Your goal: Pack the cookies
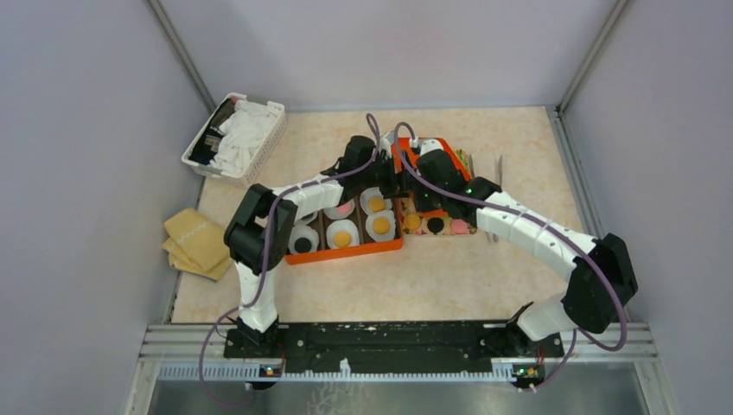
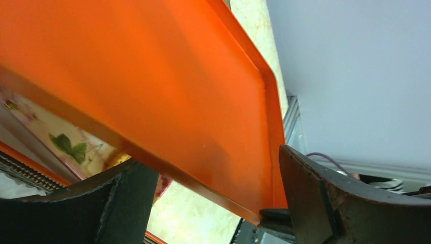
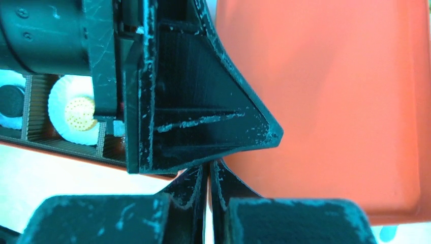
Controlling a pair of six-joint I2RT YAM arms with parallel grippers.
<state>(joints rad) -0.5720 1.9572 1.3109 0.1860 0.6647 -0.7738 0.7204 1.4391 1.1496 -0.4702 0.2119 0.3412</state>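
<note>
My two grippers meet at the same side of the upturned lid, so I will hold it with my left gripper while my right gripper takes the lid's near edge [image 3: 389, 216].
An orange divided box [image 1: 346, 251] holds white paper cups with cookies: orange ones [image 1: 342, 235], a black one [image 1: 302, 245] and a pink one [image 1: 343, 209]. Loose orange [image 1: 413, 223], black [image 1: 436, 226] and pink [image 1: 459, 228] cookies lie just right of it. A flat orange lid [image 1: 430, 149] is tilted up behind them. My right gripper [image 3: 208, 168] is shut on the lid's thin edge [image 3: 325, 101]. My left gripper [image 2: 213, 198] is open, with the lid's corner [image 2: 203, 112] between its wide jaws. The two grippers meet over the box's right end [image 1: 402, 180].
A white basket [image 1: 235, 134] of white and black items stands at the back left. Tan folded cloths [image 1: 194, 240] lie at the left edge. A floral tray [image 1: 467, 160] sits under the lid, with a thin metal utensil [image 1: 500, 173] to its right.
</note>
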